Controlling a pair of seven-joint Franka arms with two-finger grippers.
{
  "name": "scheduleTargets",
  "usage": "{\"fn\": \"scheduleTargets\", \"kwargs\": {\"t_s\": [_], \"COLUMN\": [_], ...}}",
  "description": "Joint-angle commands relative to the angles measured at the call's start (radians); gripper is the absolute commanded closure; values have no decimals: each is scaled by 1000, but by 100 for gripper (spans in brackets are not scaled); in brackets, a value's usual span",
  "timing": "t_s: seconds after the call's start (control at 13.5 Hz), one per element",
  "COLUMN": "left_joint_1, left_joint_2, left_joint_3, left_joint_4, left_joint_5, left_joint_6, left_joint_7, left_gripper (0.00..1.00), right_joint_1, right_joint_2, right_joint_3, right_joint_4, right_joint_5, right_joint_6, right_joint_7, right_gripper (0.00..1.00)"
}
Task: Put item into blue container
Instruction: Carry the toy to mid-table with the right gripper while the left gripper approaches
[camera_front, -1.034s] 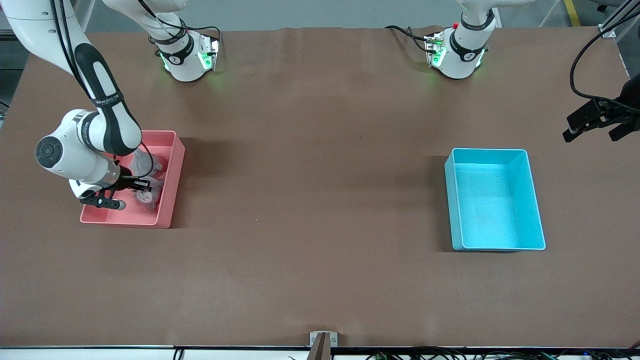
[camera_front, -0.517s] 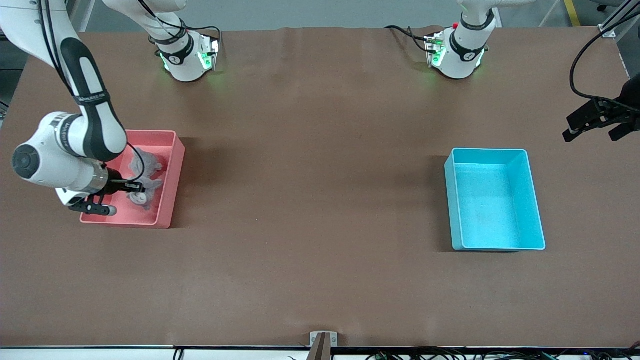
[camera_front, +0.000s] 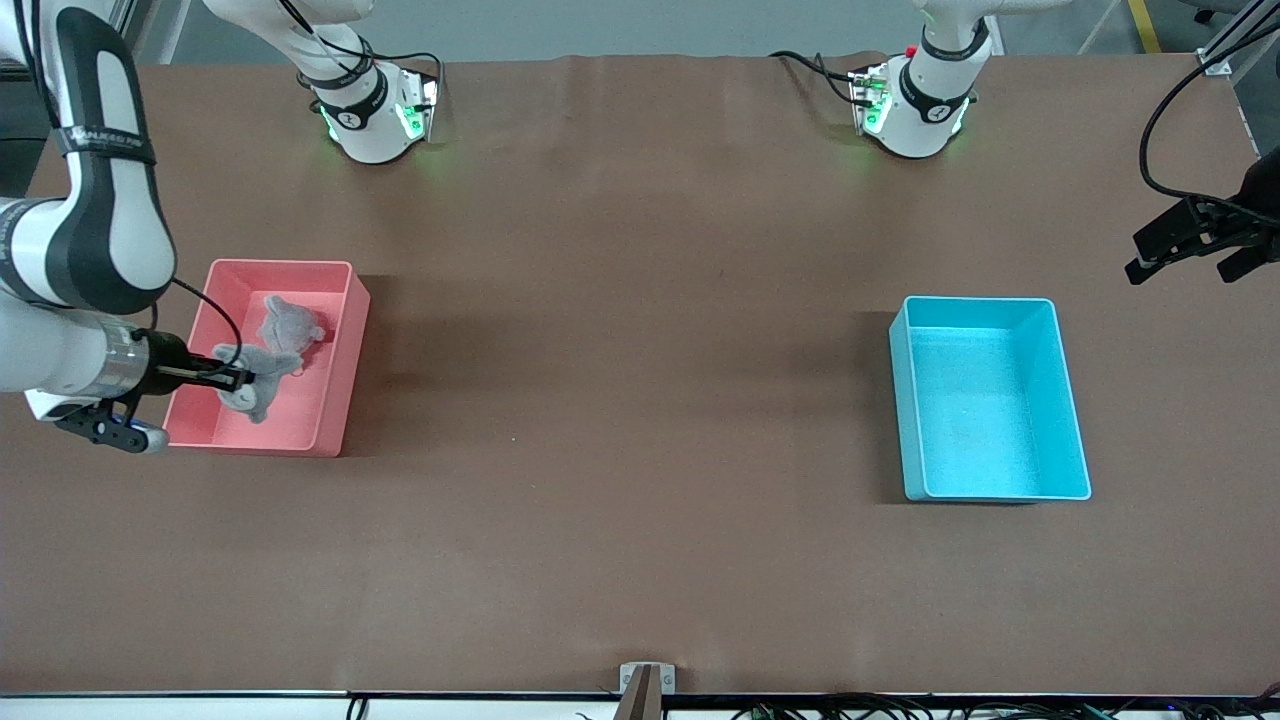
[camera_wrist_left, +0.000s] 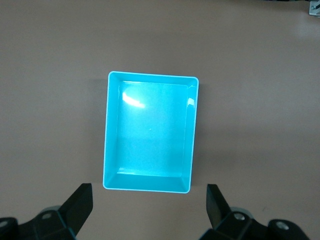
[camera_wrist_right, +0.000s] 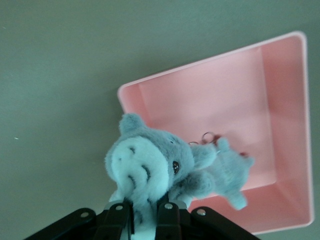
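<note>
My right gripper is going to release the grey plush animal on the table midway (camera_front: 636, 407) between the pink bin and blue container.
The item is a grey plush animal (camera_front: 268, 352) with a pale muzzle and a small key ring. My right gripper (camera_front: 238, 380) is shut on its muzzle and holds it in the air over the pink bin (camera_front: 346, 335). In the right wrist view the plush (camera_wrist_right: 150, 165) hangs from the right gripper (camera_wrist_right: 145, 210), with the pink bin (camera_wrist_right: 285, 100) below it. The blue container (camera_front: 905, 400) stands empty toward the left arm's end of the table. My left gripper (camera_front: 1195, 262) waits open in the air beside it. The left wrist view shows the blue container (camera_wrist_left: 111, 130) past the left gripper (camera_wrist_left: 149, 190).
The pink bin has another grey plush in it. Brown table surface stretches between the two bins. Both arm bases (camera_front: 375, 110) stand along the table's edge farthest from the front camera. A small bracket (camera_front: 645, 680) sits at the nearest edge.
My right arm has risen and drawn back toward its end of the table, lifting the plush off the pink bin's floor. The left arm has not moved.
</note>
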Motion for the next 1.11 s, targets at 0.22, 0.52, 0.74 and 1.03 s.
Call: {"fn": "scheduleTargets", "kwargs": {"t_s": [0.22,0.52,0.74,1.03], "left_joint_1": [12,13,13,-48], "left_joint_2": [3,4,13,87], "left_joint_3": [-5,-4,-8,-57], "left_joint_4": [13,4,0,0], "left_joint_5": [15,15,14,6], "left_joint_6": [-14,-21,-45,-45], "left_joint_7": [4,-10,-5,-72], "left_gripper": [0,0,0,0], "right_joint_1": [290,477,572,678], "right_joint_2": [12,111,212,386], "right_joint_3": [-2,-2,-2,-5], "right_joint_4": [1,4,74,244], "right_joint_5": [15,19,15,4], "right_joint_6": [112,304,364,385], "right_joint_7": [534,851,1019,1244], "right_gripper": [99,99,99,99]}}
